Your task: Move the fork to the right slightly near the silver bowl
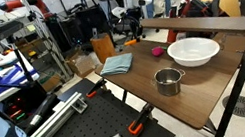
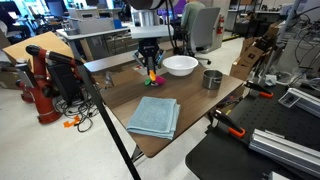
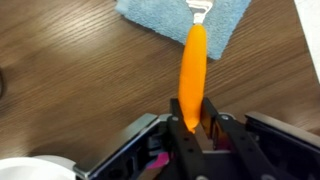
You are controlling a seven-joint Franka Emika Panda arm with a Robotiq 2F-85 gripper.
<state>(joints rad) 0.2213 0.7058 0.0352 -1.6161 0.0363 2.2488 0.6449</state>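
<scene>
Next, my gripper lets go of the orange fork on the bare wood [image 1: 145, 74] [image 3: 38, 72] between the blue cloth and the silver bowl.
My gripper [image 3: 190, 112] is shut on the handle end of the orange fork [image 3: 192, 65]. The fork sticks out from the jaws, and its metal tines lie over the blue cloth [image 3: 185, 20] in the wrist view. In both exterior views the gripper [image 1: 134, 28] [image 2: 150, 62] hangs low over the back part of the wooden table. The silver pot [image 1: 168, 81] [image 2: 211, 79] stands apart from it, near the table's edge. The fork is hard to make out in the exterior views.
A wide white bowl [image 1: 193, 51] [image 2: 180, 65] stands between the gripper and the silver pot. A small pink blob [image 1: 158, 49] lies beside the white bowl. The folded blue cloth [image 1: 117, 64] [image 2: 155, 117] lies on the table. Clutter and equipment surround the table.
</scene>
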